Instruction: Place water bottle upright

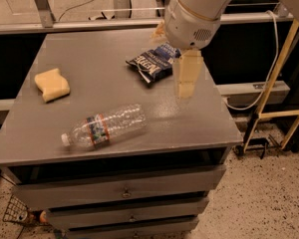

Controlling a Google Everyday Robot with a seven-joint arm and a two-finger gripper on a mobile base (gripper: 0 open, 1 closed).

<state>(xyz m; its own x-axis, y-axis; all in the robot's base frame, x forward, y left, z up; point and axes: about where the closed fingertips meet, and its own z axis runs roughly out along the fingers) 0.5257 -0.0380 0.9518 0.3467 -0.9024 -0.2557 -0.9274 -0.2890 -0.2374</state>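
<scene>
The robot's gripper will next move to the water bottle's label band [97, 131], between its white cap and its clear body, and close there.
The water bottle [105, 126] lies on its side near the front of the grey table top [89, 49]. Its white cap points to the front left, and the red, blue and white label band sits near the cap end. My gripper [186, 76] hangs below the white wrist housing [192, 15], above the right part of the table. It is up and to the right of the bottle, apart from it, and holds nothing that I can see.
A dark blue snack bag [153, 61] lies just left of the gripper. A yellow sponge [52, 84] lies at the table's left. Drawers [124, 193] sit below the top. A yellow metal frame [281, 71] and a cable stand to the right on the floor.
</scene>
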